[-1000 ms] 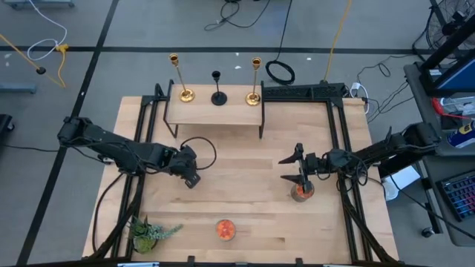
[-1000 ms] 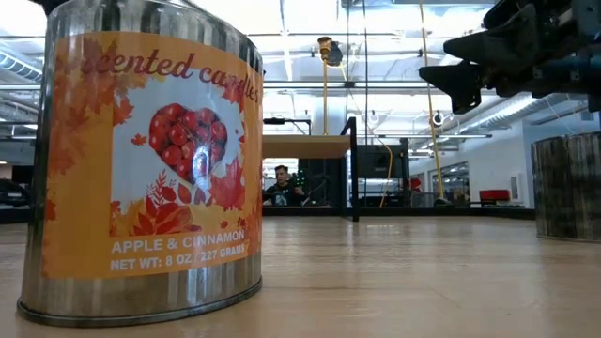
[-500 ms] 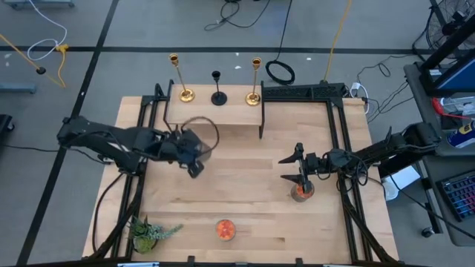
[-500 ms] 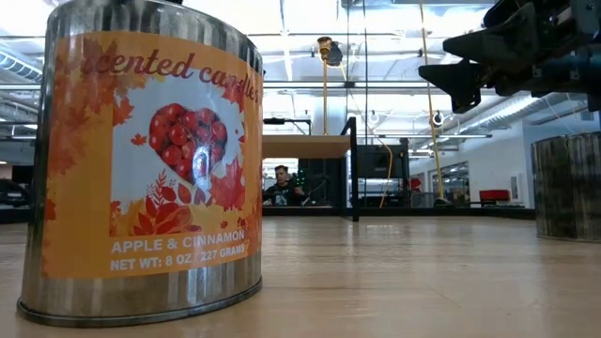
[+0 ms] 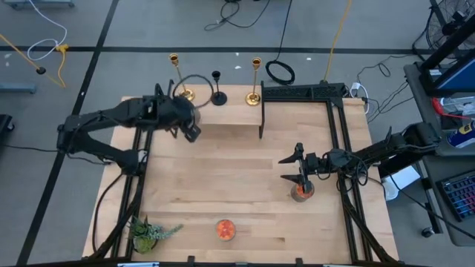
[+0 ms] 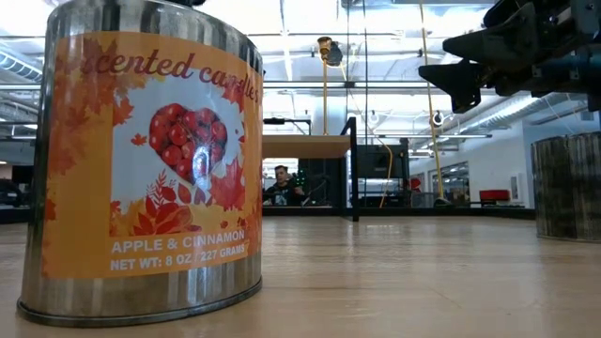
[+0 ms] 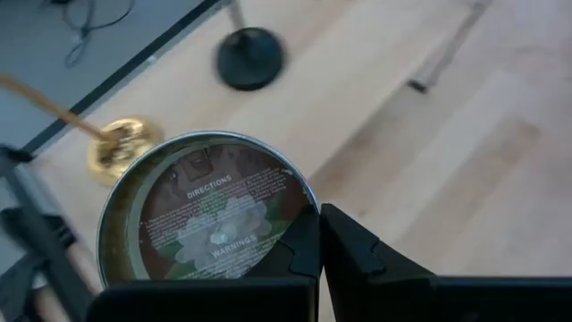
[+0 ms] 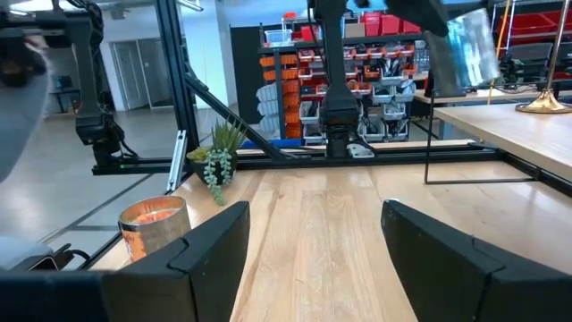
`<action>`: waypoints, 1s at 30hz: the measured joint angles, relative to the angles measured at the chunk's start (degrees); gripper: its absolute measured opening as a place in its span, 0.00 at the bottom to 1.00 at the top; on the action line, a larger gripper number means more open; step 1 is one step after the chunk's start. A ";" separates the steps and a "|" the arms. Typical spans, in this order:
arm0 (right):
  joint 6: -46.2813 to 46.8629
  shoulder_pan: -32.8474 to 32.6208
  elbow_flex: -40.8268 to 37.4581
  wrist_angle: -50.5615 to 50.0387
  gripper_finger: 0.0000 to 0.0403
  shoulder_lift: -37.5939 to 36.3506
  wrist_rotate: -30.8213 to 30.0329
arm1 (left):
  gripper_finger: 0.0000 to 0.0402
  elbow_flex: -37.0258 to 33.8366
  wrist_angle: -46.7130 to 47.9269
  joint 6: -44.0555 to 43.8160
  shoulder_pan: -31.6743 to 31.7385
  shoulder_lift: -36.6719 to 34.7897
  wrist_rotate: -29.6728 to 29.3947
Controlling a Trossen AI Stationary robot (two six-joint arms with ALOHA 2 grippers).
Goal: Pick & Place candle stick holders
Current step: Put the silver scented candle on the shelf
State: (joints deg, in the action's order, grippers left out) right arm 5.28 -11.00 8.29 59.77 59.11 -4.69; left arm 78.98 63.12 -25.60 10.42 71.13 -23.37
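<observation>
My left gripper needs to put the tin down on the shelf [image 5: 181, 110] [image 7: 149, 224] in front of the nearest gold candle stick holder.
Three candle stick holders stand by their round bases on a raised wooden shelf [image 5: 223, 113] at the table's far side: a gold one at left [image 5: 178, 78], a black one [image 5: 217, 89] and a gold one at right [image 5: 254, 80]. My left gripper [image 5: 188, 111] is over the shelf's left end, shut on a round metal-rimmed tin [image 7: 210, 215] whose labelled face is toward the wrist camera. The left gold base [image 7: 125, 148] and the black base [image 7: 250, 58] lie just beyond it. My right gripper [image 8: 313, 241] is open and empty, above a candle tin [image 5: 300, 191] at the right. My left gripper pinches the tin's rim [image 7: 307, 207] between its two fingers, at the side of the tin nearest the wrist. The tin is lifted clear, above the shelf's left end, beside the left gold candle stick holder.
An orange candle tin [image 5: 225, 228] and a small green plant [image 5: 148, 231] stand near the table's front edge. The same tin fills the left of the low view [image 6: 141, 169]. Black frame rails [image 5: 335, 148] run along the table's left and right sides.
My left gripper has gone from the table's middle toward the far edge and up, carrying the round tin, and is now over the shelf's left end beside the left gold candle stick holder. My right gripper has kept still.
</observation>
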 joint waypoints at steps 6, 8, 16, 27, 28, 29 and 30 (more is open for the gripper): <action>-0.13 0.01 0.00 0.00 0.63 0.00 0.00 | 0.01 0.00 0.20 2.79 8.70 0.00 3.92; -0.13 0.00 0.00 0.00 0.63 0.00 0.00 | 0.01 0.00 0.55 3.04 10.94 0.00 4.23; -0.15 0.00 0.02 0.00 0.63 0.02 0.00 | 0.01 -0.02 0.87 3.89 15.69 2.41 4.91; -0.41 0.02 0.02 -0.02 0.63 0.02 -0.01 | 0.01 0.00 1.06 6.09 18.03 6.45 7.35; -0.42 0.02 0.02 -0.02 0.63 0.02 0.00 | 0.01 0.03 0.97 6.64 18.28 6.54 7.74; -0.42 0.02 0.02 -0.02 0.63 0.02 0.00 | 0.01 0.07 0.87 6.98 18.48 6.68 7.80; -0.42 0.02 0.02 -0.02 0.63 0.02 0.00 | 0.02 0.09 0.65 7.13 18.55 6.83 7.66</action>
State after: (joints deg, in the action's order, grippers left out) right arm 4.86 -10.98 8.32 59.75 59.13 -4.69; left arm 79.07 63.77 -18.48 28.97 77.96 -15.71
